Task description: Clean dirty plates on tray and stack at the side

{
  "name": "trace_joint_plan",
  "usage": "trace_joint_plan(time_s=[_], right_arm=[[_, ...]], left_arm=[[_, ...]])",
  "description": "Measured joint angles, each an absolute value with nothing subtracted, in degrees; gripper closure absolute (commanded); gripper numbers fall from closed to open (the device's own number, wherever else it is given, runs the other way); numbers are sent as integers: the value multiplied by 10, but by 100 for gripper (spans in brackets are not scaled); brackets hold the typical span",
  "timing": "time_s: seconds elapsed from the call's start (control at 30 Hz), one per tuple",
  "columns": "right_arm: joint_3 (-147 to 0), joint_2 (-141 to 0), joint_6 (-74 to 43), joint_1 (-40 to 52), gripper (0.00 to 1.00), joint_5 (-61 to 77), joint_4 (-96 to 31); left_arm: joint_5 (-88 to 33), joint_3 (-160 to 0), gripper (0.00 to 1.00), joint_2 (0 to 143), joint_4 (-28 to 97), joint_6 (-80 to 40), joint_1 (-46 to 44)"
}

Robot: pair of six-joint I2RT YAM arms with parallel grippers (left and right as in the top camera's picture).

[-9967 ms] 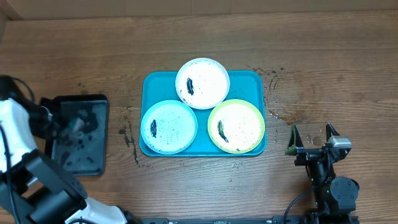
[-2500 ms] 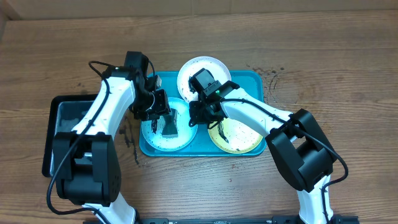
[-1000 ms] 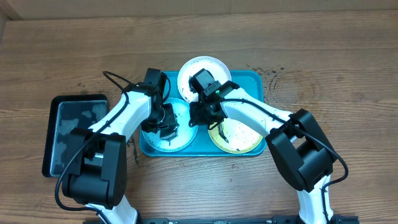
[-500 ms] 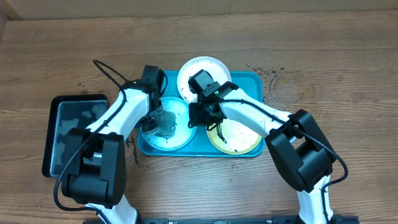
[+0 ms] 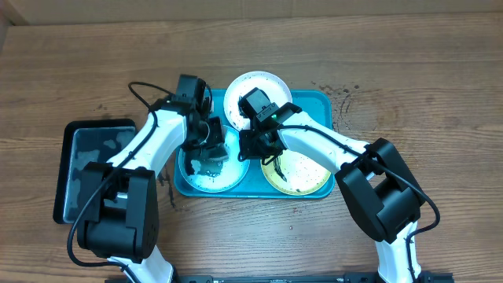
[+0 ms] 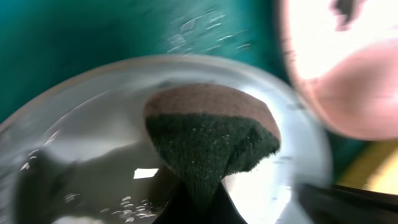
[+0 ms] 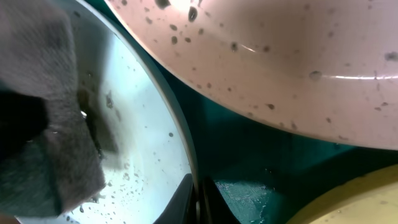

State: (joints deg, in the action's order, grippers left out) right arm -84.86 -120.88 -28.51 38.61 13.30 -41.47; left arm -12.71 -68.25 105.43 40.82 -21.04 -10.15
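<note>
The robot's right gripper will release the light blue plate on the table [image 5: 373, 111] next to the turquoise tray, opposite the black tray.
The turquoise tray [image 5: 324, 101] holds three plates. My left gripper [image 5: 206, 146] is shut on a dark green sponge [image 5: 206, 162], which presses on the wet light blue plate [image 5: 229, 170]. In the left wrist view the sponge [image 6: 211, 140] sticks out from that gripper [image 6: 199, 208] onto the plate [image 6: 87, 134]. My right gripper [image 5: 250, 146] is shut on the light blue plate's right rim; in the right wrist view the gripper [image 7: 198, 202] has one finger on each side of the rim [image 7: 180, 134]. The white plate [image 5: 255, 93] has a dark smear. The yellow-green plate [image 5: 308, 169] lies at the right.
A black tray [image 5: 88, 181] holding water sits left of the turquoise tray. Wet spots mark the wooden table [image 5: 350, 126] to the right. The left arm crosses over the tray's left half, the right arm over its right half.
The left gripper has rubbed the sponge back and forth over the light blue plate. The right gripper has moved over and closed on the plate's rim.
</note>
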Motion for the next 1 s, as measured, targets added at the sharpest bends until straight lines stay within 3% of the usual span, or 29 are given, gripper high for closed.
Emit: trace_joint_plan(time_s=[0.27, 0.53, 0.87, 1.0], right_arm=[[-849, -1209, -285, 386, 96, 133, -416], [-850, -1209, -282, 390, 96, 144, -415], [-904, -1209, -229, 386, 96, 125, -464], [-976, -1209, -189, 386, 96, 97, -508]], left_arm=[[-9, -634, 96, 1053, 379, -229, -107], [187, -644, 96, 1050, 469, -281, -113], [164, -819, 96, 1026, 553, -302, -93], [103, -837, 96, 938, 573, -301, 1]])
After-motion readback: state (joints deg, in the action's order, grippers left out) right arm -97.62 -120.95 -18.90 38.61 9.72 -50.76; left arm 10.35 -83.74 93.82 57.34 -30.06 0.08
